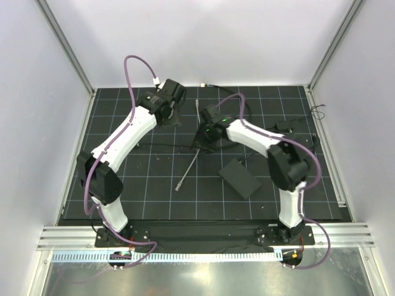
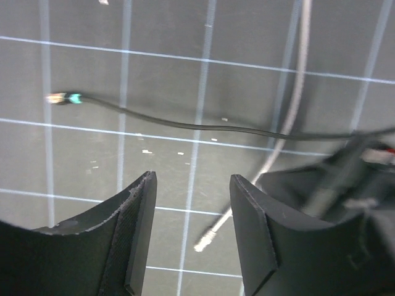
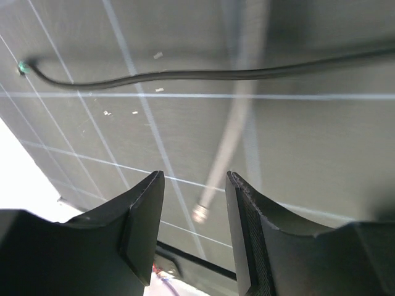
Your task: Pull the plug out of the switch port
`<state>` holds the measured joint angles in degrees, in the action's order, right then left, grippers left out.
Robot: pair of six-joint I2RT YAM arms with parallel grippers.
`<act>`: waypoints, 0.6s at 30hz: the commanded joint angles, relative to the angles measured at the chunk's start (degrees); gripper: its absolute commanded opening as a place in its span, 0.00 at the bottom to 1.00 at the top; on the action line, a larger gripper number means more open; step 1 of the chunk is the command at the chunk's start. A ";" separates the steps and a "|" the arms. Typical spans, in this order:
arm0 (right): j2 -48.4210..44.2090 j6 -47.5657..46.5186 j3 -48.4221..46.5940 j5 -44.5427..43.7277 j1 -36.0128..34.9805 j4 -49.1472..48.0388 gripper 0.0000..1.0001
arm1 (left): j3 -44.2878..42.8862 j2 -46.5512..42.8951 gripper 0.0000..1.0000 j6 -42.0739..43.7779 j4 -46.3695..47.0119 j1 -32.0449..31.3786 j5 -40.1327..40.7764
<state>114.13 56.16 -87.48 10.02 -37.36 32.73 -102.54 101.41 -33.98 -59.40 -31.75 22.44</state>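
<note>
I should close my right gripper on the plug point(image 1: 242, 161) of the thick black cable, where the cable goes into the switch box near its far corner.
A small bright gold tip with a green mark ends a thin black cable point(image 1: 166, 146). It lies loose on the mat and also shows in the right wrist view point(image 3: 23, 66). The flat black switch box point(image 1: 239, 177) lies apart from it at the middle right; its port is not visible. My left gripper point(image 2: 192, 180) is open and empty, hovering above the mat at the back point(image 1: 168, 117). My right gripper point(image 3: 194, 177) is open and empty over the mat's middle point(image 1: 200, 140).
A thin grey cable point(image 1: 188, 166) with a silver tip point(image 2: 203, 243) crosses the mat between the arms; the tip also shows in the right wrist view point(image 3: 199, 213). More dark cables lie at the back right point(image 1: 290, 128). Walls enclose the grid mat.
</note>
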 commanded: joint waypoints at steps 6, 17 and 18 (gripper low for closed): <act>-24.46 -9.05 17.92 -6.33 13.00 1.04 0.45 | 0.16 4.65 0.52 4.00 8.51 -3.05 -25.02; -39.94 -7.65 43.96 5.52 30.32 -16.90 0.41 | -11.80 22.15 0.54 6.64 5.87 -14.57 -46.42; -40.73 -7.47 47.02 6.67 31.99 -19.35 0.41 | -13.02 23.21 0.54 6.56 5.52 -15.44 -47.65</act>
<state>77.25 49.08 -44.95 11.20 -8.99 23.24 -111.53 122.96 -28.88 -53.74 -46.15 -16.23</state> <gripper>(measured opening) 0.406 0.540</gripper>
